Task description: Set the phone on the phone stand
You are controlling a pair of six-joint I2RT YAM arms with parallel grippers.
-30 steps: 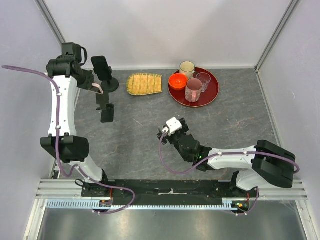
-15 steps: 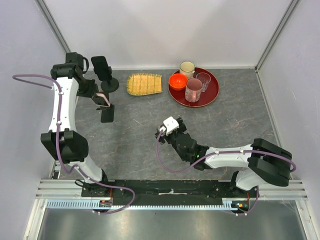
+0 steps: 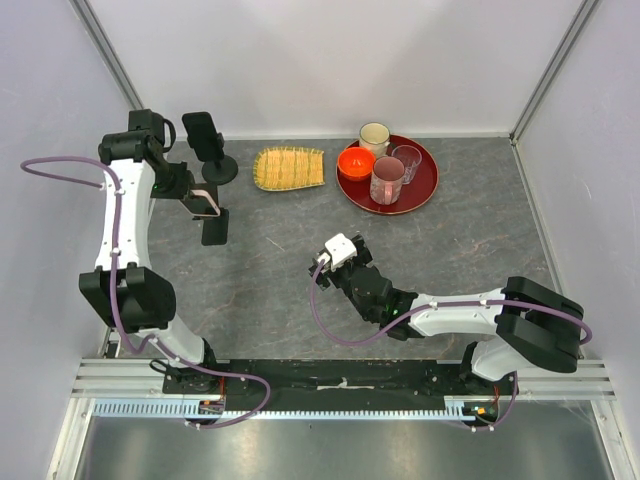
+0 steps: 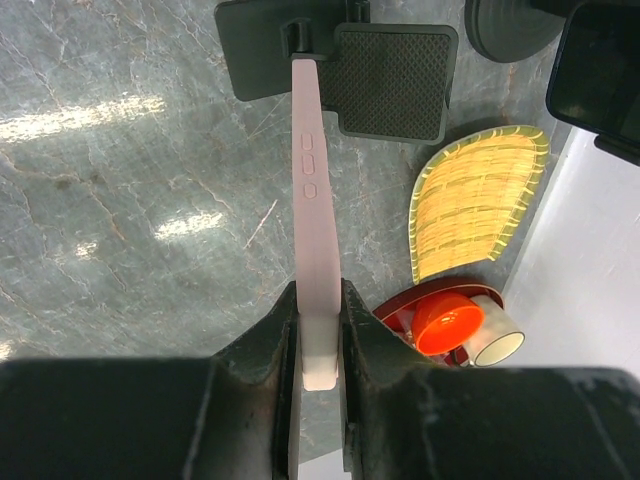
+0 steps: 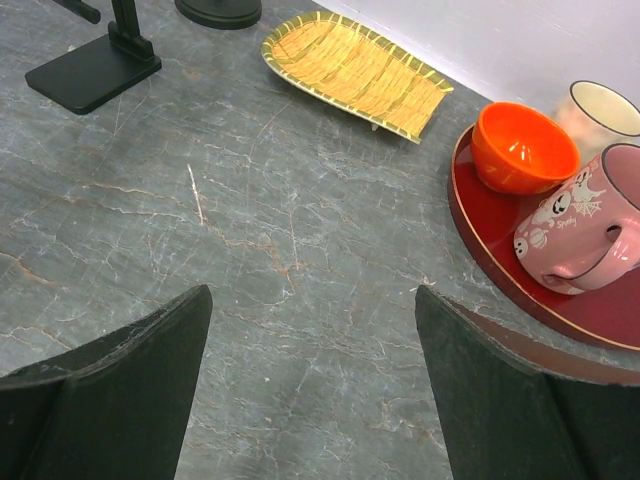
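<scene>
My left gripper needs to let go of the pink phone against the ribbed plate of the stand with the rectangular base [image 3: 206, 197] [image 4: 382, 82].
My left gripper [image 3: 203, 196] [image 4: 318, 300] is shut on a pink phone [image 3: 207, 192] [image 4: 312, 190], held edge-on. The phone's far end touches the clip of a black stand with a flat rectangular base [image 3: 215, 228] [image 4: 255, 50] [image 5: 90, 70] and a ribbed plate [image 4: 392, 80]. The phone stand with the round disc base [image 3: 218, 170] [image 4: 510, 25] [image 5: 218, 10] is just behind it and carries a glossy black slab [image 3: 200, 130] [image 4: 600, 70]. My right gripper [image 3: 323, 264] [image 5: 312, 300] is open and empty, low over the bare table at the middle.
A yellow woven plate [image 3: 290, 167] [image 4: 475, 200] [image 5: 350, 65] lies at the back. A red tray [image 3: 425, 190] [image 5: 480, 240] to its right holds an orange bowl [image 3: 356, 160] [image 5: 522, 145], a pink mug [image 3: 387, 180] [image 5: 580, 225], a white cup [image 3: 374, 135] and a glass [image 3: 407, 158].
My left gripper has carried the pink phone a little forward and down, towards the rectangular-base stand. My right arm has shifted slightly left.
</scene>
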